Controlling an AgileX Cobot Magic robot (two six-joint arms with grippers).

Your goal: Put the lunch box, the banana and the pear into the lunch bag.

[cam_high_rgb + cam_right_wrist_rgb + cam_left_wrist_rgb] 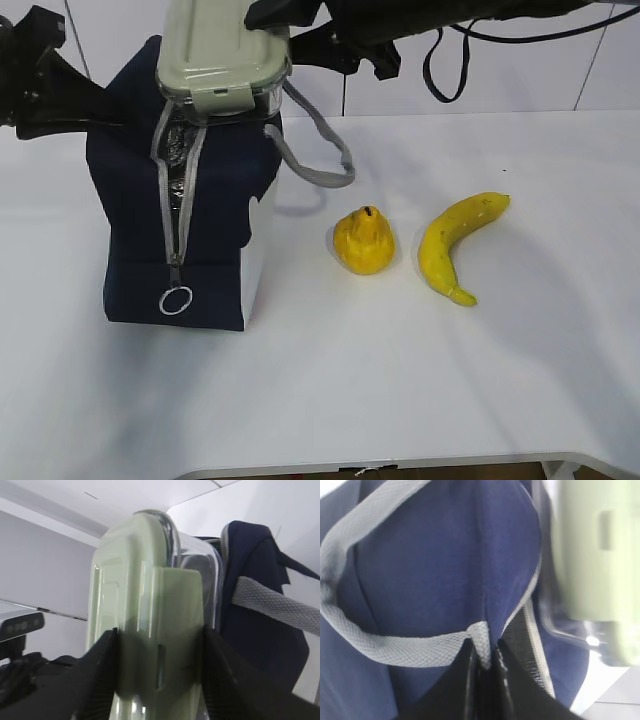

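Next, my right gripper lets the lunch box, now tilted at the bag's top opening, go down inside the navy lunch bag [215, 217], behind the open front zipper.
The navy lunch bag [200, 230] stands at the left of the white table, its front zipper open. The lunch box [222, 50], pale green lid and clear walls, is tilted at the bag's top opening. My right gripper [159, 672] is shut on the lunch box [150, 605], both fingers pressed against its sides. My left gripper [482, 655] is shut on the bag's grey webbing handle [420, 647] and holds the bag [445, 555] from the left. The pear [364, 240] and the banana [455, 240] lie on the table to the right of the bag.
The bag's other grey handle [325, 150] hangs loose toward the pear. The zipper's ring pull [176, 299] hangs low on the bag's front. The table's front edge [400, 465] runs along the bottom.
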